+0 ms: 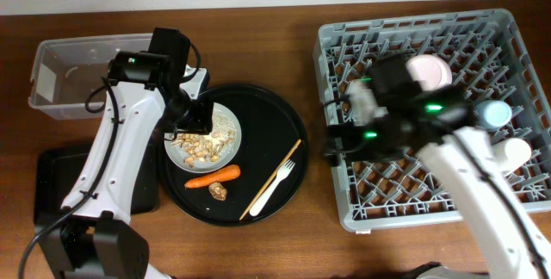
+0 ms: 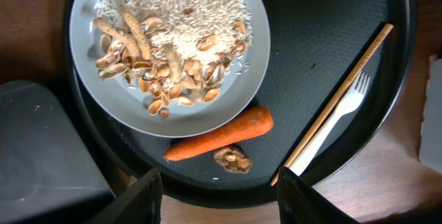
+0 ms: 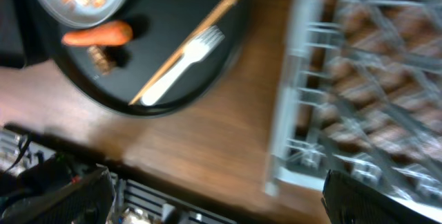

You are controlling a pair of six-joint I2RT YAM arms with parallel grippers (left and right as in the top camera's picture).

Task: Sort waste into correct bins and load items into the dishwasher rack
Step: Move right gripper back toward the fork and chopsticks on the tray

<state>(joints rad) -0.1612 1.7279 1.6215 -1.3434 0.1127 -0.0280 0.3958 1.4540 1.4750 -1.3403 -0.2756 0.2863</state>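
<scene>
My right gripper is to go next to the wooden chopstick's middle (image 1: 273, 177) (image 3: 189, 42), by the teeth of the white fork, and close there.
A pale grey plate (image 2: 257, 79) with rice (image 2: 186, 16) and beige shell scraps (image 2: 159, 79) sits on the round black tray (image 1: 284, 124). In front of it lie an orange carrot (image 2: 221, 134), a small brown lump (image 2: 231, 159) and a white fork (image 2: 331, 124) beside a wooden chopstick (image 2: 345, 92). My left gripper (image 2: 221, 203) hangs open and empty above the plate. My right gripper (image 3: 221, 200) is wide open and empty, over the gap between the tray and the dishwasher rack (image 1: 344, 167). The rack holds a pinkish-white bowl (image 1: 428, 72), a blue cup (image 1: 495, 114) and a cream cup (image 1: 516, 151).
A clear plastic tub (image 1: 73, 77) stands at the back left. A shallow black tray (image 1: 52, 184) lies left of the round tray, partly under my left arm. Bare wood shows between the round tray and the rack.
</scene>
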